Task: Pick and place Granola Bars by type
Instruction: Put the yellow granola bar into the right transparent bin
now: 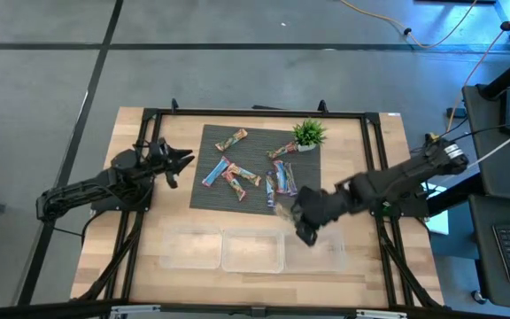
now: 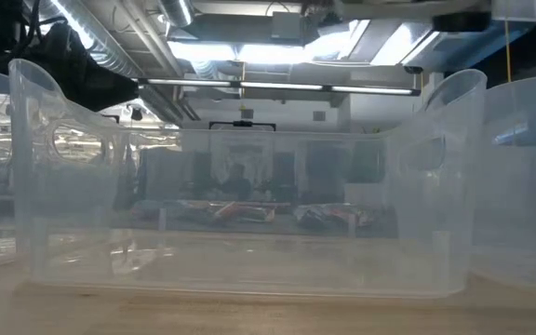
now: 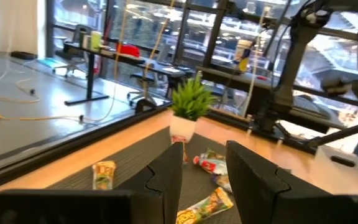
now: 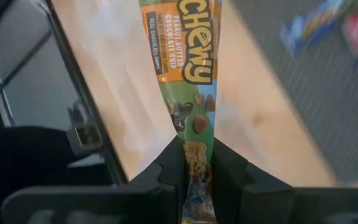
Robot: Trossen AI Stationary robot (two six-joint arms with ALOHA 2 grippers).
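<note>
My right gripper needs to release the tan-orange and green bar so that it rests inside the clear bin (image 1: 313,253) that is farthest away from my left gripper.
Several granola bars lie scattered on a dark mat (image 1: 204,197): blue ones (image 1: 214,172), (image 1: 281,175) and tan ones (image 1: 231,140), (image 1: 282,149). My right gripper (image 1: 292,218) hovers at the mat's near right corner and is shut on a tan-orange and green bar (image 1: 282,210), which also fills the right wrist view (image 4: 188,56). My left gripper (image 1: 181,162) waits open at the mat's left edge; its wrist view looks across the mat past its fingers (image 3: 204,177) at bars (image 3: 104,174), (image 3: 207,205) and a small potted plant (image 3: 190,106). My right gripper pinches the tan-orange and green bar between its two fingers (image 4: 229,171) at one end of the wrapper (image 4: 195,146). The fingers lie along the bar, which sticks out straight beyond the fingertips. It seems lifted clear, over the wood beside the mat's edge.
Three clear plastic bins stand in a row along the near edge (image 1: 191,250), (image 1: 253,252), (image 1: 328,253); the middle one fills the low view (image 2: 249,186). The green potted plant (image 1: 308,135) stands on the mat's far right corner. A black frame rail (image 1: 255,113) runs around the table.
</note>
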